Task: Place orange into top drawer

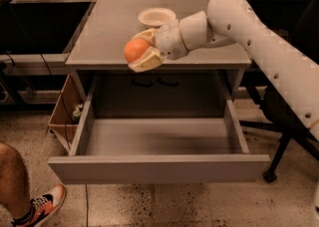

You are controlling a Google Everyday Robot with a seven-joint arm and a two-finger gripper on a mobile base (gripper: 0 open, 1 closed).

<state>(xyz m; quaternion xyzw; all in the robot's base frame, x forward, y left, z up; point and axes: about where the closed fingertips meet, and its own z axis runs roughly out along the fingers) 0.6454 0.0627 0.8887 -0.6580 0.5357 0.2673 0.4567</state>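
The robot's gripper should release the orange, now held above the back of the top drawer, near the middle of the open top drawer's grey bottom (167, 120).
The orange (135, 50) is a small round fruit held between the cream fingers of my gripper (141, 51). The gripper is shut on it and hangs at the front edge of the grey cabinet top (99, 32), above the back of the top drawer (159, 167). The drawer is pulled wide open toward the camera; its grey inside (159, 135) is bare. My white arm reaches in from the right.
A shallow white bowl (156, 17) sits on the cabinet top behind the gripper. A person's leg and sneaker (35, 206) are at the lower left. A black chair base (279, 156) stands right of the drawer. A brown box (62, 111) sits left of the cabinet.
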